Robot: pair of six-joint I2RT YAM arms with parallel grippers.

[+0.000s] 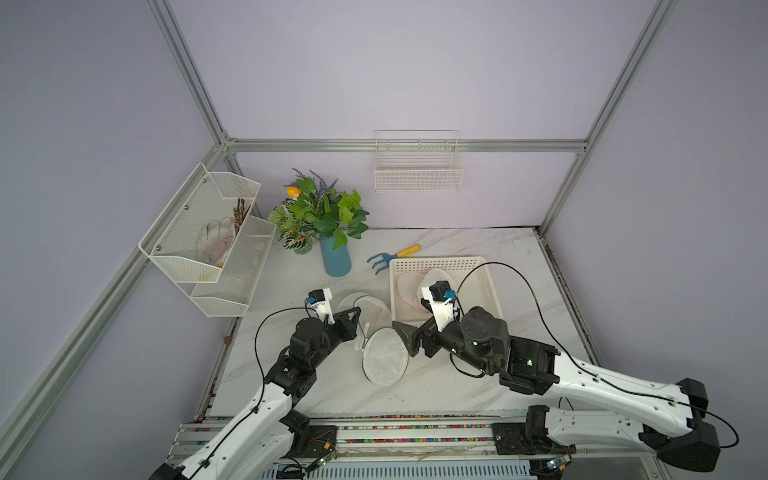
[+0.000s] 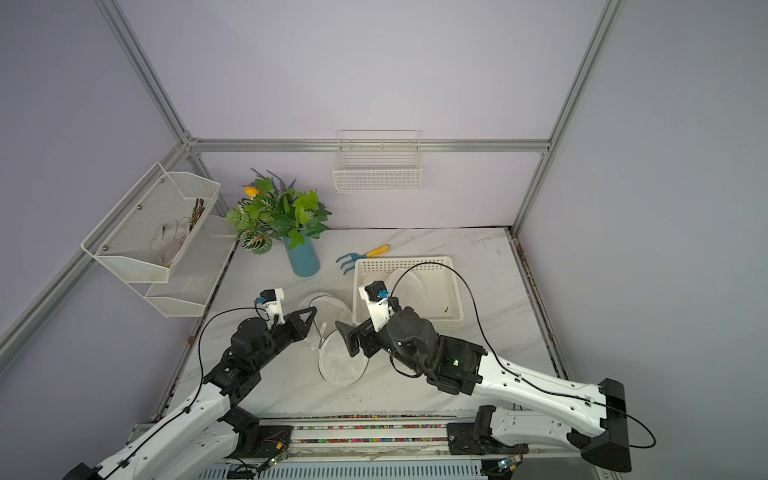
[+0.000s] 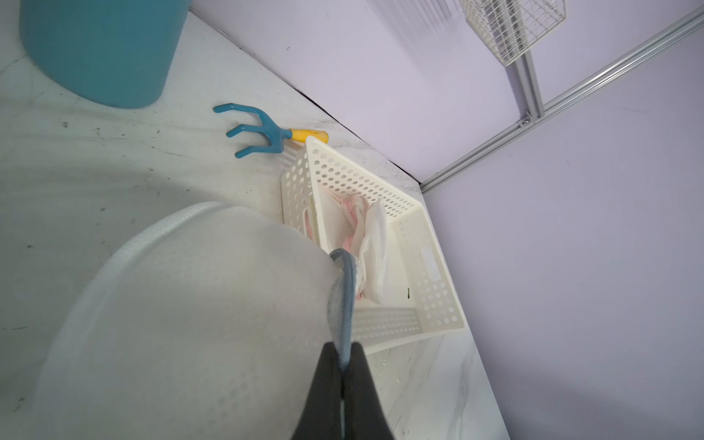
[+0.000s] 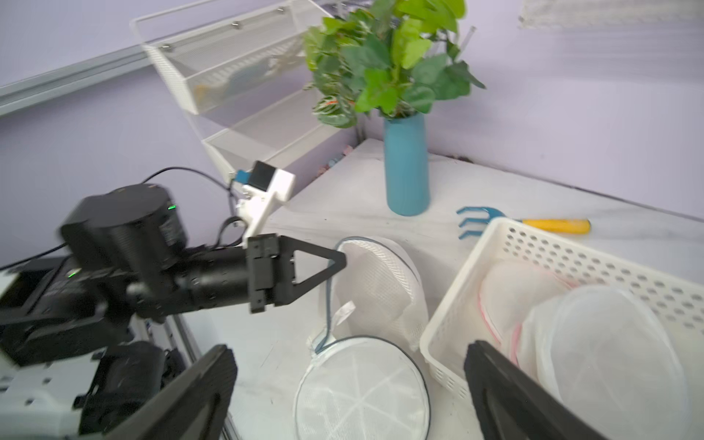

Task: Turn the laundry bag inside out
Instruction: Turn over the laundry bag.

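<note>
The blue trim of the laundry bag's domed half is all my left gripper holds, so my right gripper will reach toward the laundry bag's rim [image 4: 383,247] while my left gripper keeps hold of that trim.
The laundry bag [image 1: 384,359] is a round white mesh pouch with blue-grey trim, lying mid-table and opened like a clamshell. One disc lies flat [image 4: 362,392] and the domed half [image 4: 381,282] rises behind it. My left gripper [image 1: 358,310] is shut on the blue trim of the domed half's rim, as the left wrist view shows [image 3: 344,358]. It also shows in the right wrist view [image 4: 341,259]. My right gripper [image 1: 403,338] stands wide open beside the flat disc's right edge, with nothing between its fingers [image 4: 348,348].
A white perforated basket [image 1: 488,291] holding other mesh bags [image 1: 411,286] with pink trim sits right of the bag, behind my right wrist. A blue hand rake [image 1: 392,255] and a blue vase with plants [image 1: 336,257] stand further back. Mesh racks [image 1: 208,232] hang on the left wall.
</note>
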